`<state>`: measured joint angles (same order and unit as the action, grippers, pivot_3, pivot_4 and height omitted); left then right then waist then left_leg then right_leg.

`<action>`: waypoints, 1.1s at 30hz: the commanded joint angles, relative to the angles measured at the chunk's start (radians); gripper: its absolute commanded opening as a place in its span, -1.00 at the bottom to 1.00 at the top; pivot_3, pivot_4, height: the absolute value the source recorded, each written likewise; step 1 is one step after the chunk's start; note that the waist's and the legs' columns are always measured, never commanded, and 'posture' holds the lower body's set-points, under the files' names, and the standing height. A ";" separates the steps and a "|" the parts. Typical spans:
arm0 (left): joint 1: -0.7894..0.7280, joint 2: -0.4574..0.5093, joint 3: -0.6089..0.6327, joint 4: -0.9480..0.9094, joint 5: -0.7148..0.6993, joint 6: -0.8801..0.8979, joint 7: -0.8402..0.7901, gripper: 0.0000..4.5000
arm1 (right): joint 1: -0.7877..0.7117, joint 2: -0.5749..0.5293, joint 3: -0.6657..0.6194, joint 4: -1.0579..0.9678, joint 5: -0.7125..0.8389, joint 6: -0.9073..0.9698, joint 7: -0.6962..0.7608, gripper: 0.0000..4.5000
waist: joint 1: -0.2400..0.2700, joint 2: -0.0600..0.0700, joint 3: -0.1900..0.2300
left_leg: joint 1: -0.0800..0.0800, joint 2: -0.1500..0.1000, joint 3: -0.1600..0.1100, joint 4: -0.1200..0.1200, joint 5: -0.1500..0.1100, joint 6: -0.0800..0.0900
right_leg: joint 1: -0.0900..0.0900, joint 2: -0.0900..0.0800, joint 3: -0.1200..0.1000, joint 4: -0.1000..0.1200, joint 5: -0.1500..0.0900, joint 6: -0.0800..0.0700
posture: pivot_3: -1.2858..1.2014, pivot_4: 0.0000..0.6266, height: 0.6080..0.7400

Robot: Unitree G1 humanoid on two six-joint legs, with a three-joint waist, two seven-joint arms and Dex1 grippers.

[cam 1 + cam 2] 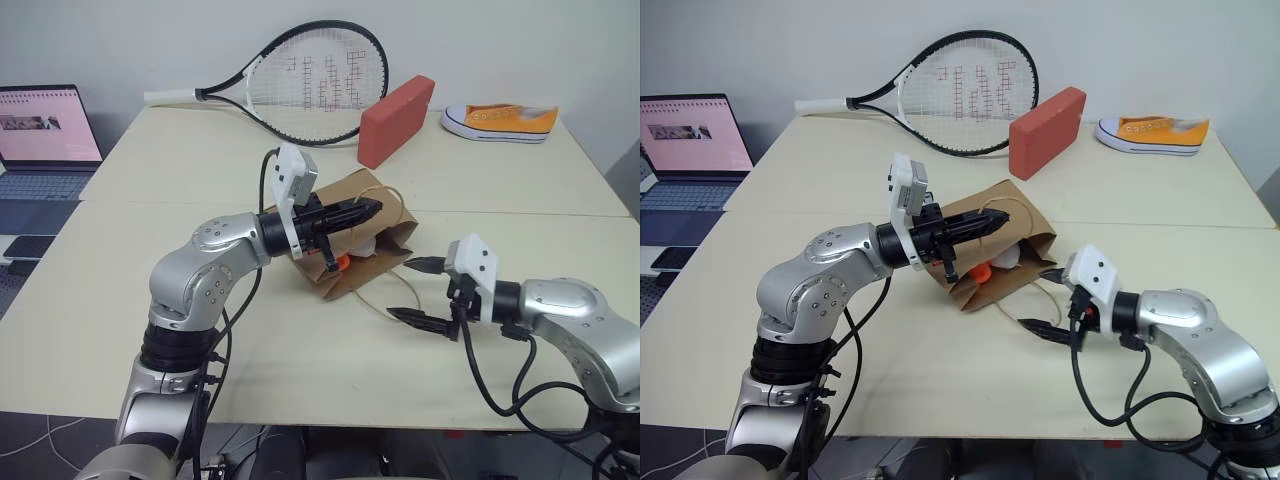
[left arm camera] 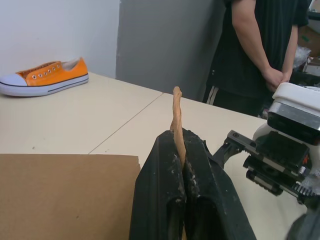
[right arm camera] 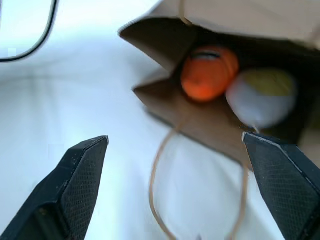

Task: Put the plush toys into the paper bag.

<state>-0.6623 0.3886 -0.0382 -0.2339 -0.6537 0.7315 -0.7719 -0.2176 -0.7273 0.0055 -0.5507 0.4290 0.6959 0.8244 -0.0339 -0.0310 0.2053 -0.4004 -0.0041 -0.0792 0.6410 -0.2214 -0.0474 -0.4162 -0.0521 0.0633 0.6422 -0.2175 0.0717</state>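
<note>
My left gripper is going to let go of the paper bag's upper handle, leaving the bag standing up in the middle of the table (image 1: 378, 274) in front of the red block.
The brown paper bag (image 1: 390, 238) lies on its side mid-table, mouth toward my right arm. Inside the mouth sit the orange carrot plush (image 3: 209, 73) and the white egg plush (image 3: 262, 96), side by side. My left gripper (image 1: 372, 209) is shut on the bag's upper twisted paper handle (image 2: 177, 120), holding the mouth's top edge up. The lower handle (image 1: 395, 297) trails loose on the table. My right gripper (image 1: 418, 291) is open and empty, a short way in front of the bag's mouth, fingers pointing at it.
A red brick-shaped block (image 1: 397, 119), a tennis racket (image 1: 305, 85) and a yellow sneaker (image 1: 500, 121) lie at the table's far side. A laptop (image 1: 42, 140) stands off the table's left. A person (image 2: 260, 45) in dark clothes stands beyond the table's right edge.
</note>
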 commanded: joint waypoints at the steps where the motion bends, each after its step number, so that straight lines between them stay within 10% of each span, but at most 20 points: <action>1: -0.029 -0.002 0.024 -0.013 -0.016 -0.009 0.004 -1.00 | 0.014 0.014 -0.031 0.063 -0.071 -0.104 -0.056 1.00 | 0.000 0.000 0.000 | 0.000 0.000 0.000 0.000 0.000 0.000 | 0.000 0.000 0.000 0.000 0.000 0.000 | 0.03 -0.52 1.00; 13: -0.048 0.005 0.049 -0.008 -0.037 0.006 0.011 -1.00 | 0.031 0.172 0.061 0.284 -0.158 -0.149 -0.150 1.00 | 0.000 0.000 0.000 | 0.000 0.000 0.000 0.000 0.000 0.000 | 0.000 0.000 0.000 0.001 0.001 0.001 | 0.03 -0.52 1.00; 26: -0.048 0.023 0.058 0.001 -0.031 -0.004 0.006 -1.00 | -0.007 0.222 0.043 0.289 -0.069 -0.025 -0.125 -0.91 | -0.001 0.000 0.000 | 0.000 0.000 0.000 0.000 0.000 0.000 | 0.000 0.000 0.000 0.001 0.001 0.001 | 0.03 -0.52 1.00; 33: -0.106 0.115 0.066 0.060 -0.005 -0.038 -0.082 -1.00 | -0.031 0.164 -0.044 0.171 0.075 0.102 -0.076 -0.97 | 0.001 0.000 0.000 | 0.000 0.000 0.000 0.000 0.000 0.000 | 0.000 0.000 0.000 0.001 0.002 0.004 | 0.03 -0.52 1.00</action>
<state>-0.7327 0.4848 0.0030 -0.1694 -0.6623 0.7255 -0.8236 -0.2208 -0.5425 0.0182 -0.3089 0.4447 0.7704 0.7249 -0.0333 -0.0307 0.2054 -0.4004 -0.0044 -0.0796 0.6412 -0.2214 -0.0474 -0.4160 -0.0520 0.0632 0.6429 -0.2150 0.0759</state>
